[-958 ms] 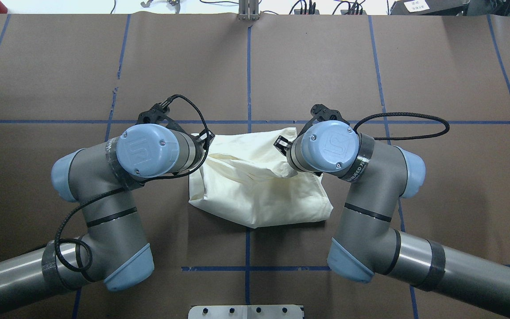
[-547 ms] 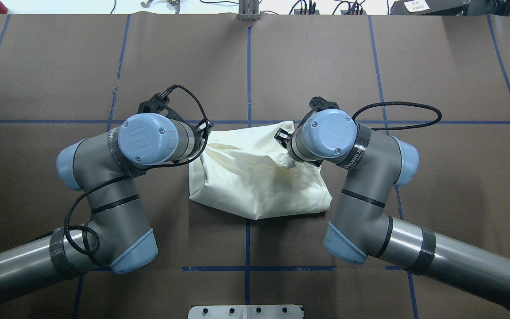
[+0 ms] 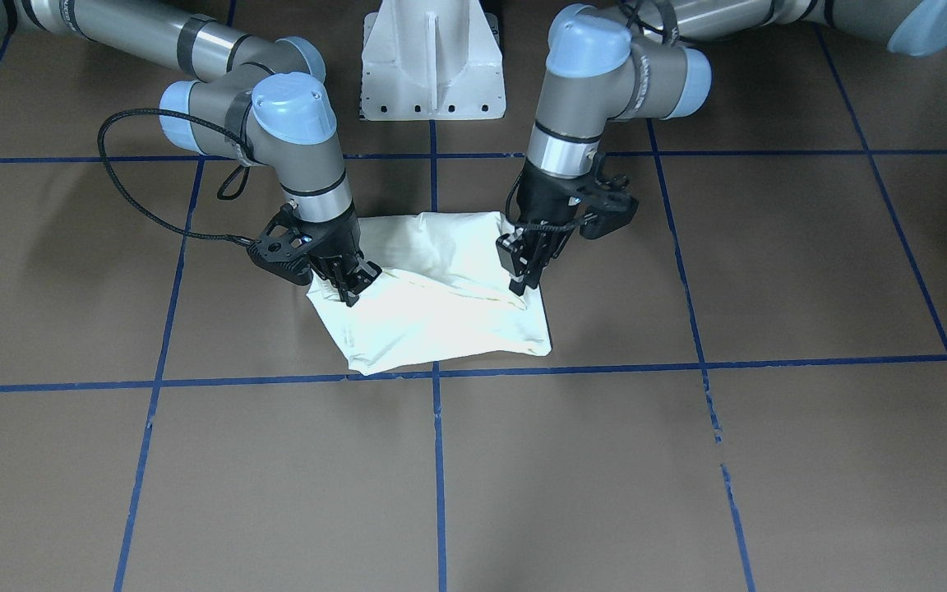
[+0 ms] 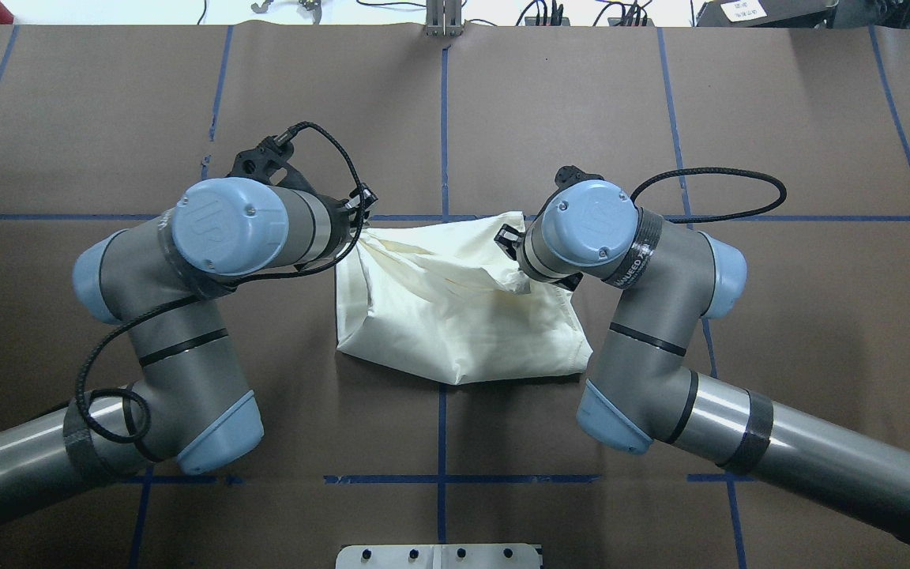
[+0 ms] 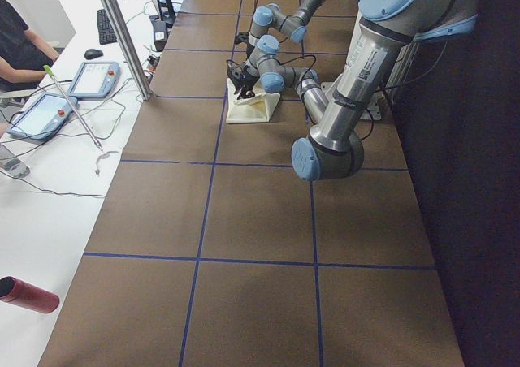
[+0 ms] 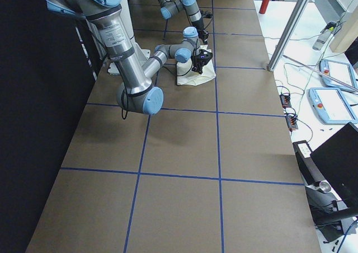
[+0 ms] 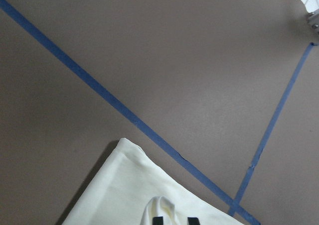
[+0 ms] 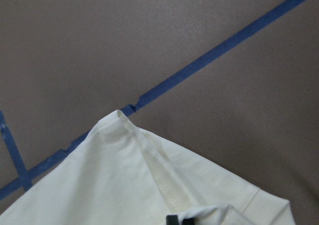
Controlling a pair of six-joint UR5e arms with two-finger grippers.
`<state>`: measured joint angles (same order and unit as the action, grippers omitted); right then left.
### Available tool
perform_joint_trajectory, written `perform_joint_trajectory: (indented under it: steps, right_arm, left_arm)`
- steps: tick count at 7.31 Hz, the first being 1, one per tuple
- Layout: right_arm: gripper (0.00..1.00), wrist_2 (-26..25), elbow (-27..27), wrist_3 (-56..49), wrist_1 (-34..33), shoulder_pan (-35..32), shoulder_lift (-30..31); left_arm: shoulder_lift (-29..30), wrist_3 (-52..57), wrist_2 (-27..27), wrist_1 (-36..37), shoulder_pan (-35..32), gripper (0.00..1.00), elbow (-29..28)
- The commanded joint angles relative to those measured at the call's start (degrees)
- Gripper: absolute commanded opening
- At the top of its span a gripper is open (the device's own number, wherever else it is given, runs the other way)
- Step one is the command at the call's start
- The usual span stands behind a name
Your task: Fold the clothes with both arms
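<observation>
I will let go of the shirt's edge with my left gripper on the bare table (image 3: 485, 181) between the shirt and the white pedestal base. That edge is now at the table's middle.
The cream shirt (image 4: 455, 324) lies folded in a rough rectangle at the table's middle, plain side up; no print shows. In the front-facing view the shirt (image 3: 441, 325) has my right gripper on its upper layer. My left gripper (image 3: 518, 281) is open just above the shirt's edge, and the left wrist view shows the cloth free of its parted fingertips (image 7: 158, 220). My right gripper (image 3: 352, 289) is shut on the opposite edge, and the right wrist view shows the shirt's hem (image 8: 149, 165) rising into it. In the overhead view the wrists partly hide both grippers.
The white pedestal base (image 3: 432, 66) stands at the robot's side of the brown, blue-taped table (image 4: 660, 118). Black cables loop off both wrists (image 4: 708, 186). Beyond the table's far edge are tablets (image 5: 89, 79), a metal post (image 5: 122, 34) and a red bottle (image 5: 28, 294).
Both wrists have moved toward the table's far side, the left one more and also outward. The held upper layer of the shirt has been drawn that way.
</observation>
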<state>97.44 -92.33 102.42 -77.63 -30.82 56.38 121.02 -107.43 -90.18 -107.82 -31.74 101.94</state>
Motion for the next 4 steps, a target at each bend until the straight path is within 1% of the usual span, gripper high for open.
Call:
perform_joint_trajectory:
  steps: [1, 2, 3, 4]
  right_arm:
    - [0.0, 0.1, 0.2, 0.0, 0.0, 0.0, -0.1]
    - [0.0, 0.1, 0.2, 0.0, 0.0, 0.0, 0.0]
    - [0.0, 0.1, 0.2, 0.0, 0.1, 0.0, -0.1]
    - [0.0, 0.1, 0.2, 0.1, 0.1, 0.0, -0.4]
  left_arm:
    - [-4.9, 2.5, -2.1, -0.4, -0.3, 0.03, 4.9]
    - [-5.9, 3.3, -2.7, -1.3, 0.7, 0.0, 3.5]
    - [-5.9, 3.5, -2.5, -4.6, 2.1, 0.0, 1.4]
    - [-5.6, 3.5, -2.5, -8.6, 2.6, 0.0, -2.6]
